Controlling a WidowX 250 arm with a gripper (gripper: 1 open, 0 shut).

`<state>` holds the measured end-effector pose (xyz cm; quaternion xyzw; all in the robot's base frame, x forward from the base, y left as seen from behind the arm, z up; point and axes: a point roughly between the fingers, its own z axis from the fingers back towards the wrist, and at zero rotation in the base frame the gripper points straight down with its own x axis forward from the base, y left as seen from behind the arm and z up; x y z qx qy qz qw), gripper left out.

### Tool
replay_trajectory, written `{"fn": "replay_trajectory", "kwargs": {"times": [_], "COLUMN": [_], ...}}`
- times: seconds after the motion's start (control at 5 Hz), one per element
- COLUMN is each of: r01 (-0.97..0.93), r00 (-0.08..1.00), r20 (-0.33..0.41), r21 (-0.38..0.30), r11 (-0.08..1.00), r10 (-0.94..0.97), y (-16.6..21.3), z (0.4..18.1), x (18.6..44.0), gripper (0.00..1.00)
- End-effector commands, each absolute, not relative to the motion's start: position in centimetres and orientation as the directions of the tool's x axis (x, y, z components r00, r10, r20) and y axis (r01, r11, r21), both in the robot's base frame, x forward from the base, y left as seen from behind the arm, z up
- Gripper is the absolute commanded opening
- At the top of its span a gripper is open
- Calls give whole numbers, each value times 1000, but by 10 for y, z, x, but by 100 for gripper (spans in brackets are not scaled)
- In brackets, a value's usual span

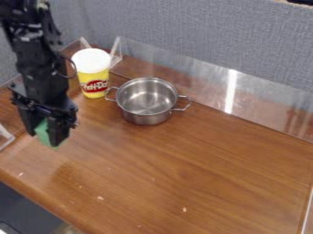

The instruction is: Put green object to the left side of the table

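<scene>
Next, my gripper releases the green object on the bare wood (75, 142) in front of the yellow-and-white tub.
The green object (50, 132) is a small green cube, pinched between the fingers of my gripper (49, 128), which is shut on it and points straight down. It hangs just above the left part of the reddish-brown table (184, 174). The black arm rises from it toward the top left corner of the view. Whether the cube touches the wood I cannot tell.
A yellow-and-white tub with a red label (90, 72) stands behind the gripper to the right. A steel pot (146, 101) with two handles sits in the middle back. Clear plastic panels (244, 87) line the table's edges, in front of a grey wall.
</scene>
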<state>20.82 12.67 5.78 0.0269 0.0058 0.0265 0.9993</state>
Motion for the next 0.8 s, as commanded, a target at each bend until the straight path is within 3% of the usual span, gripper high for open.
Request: {"fn": "replay_trajectory", "kwargs": {"times": [0.0,0.6], "r01": [-35,-6], "r00": [999,999], "r20": [14,49], "r21": [52,28], "r11": [998,1000], "r10": [35,5], "y": [124,115], "z": [56,55], "x": [215,222], "gripper": [0,0]}}
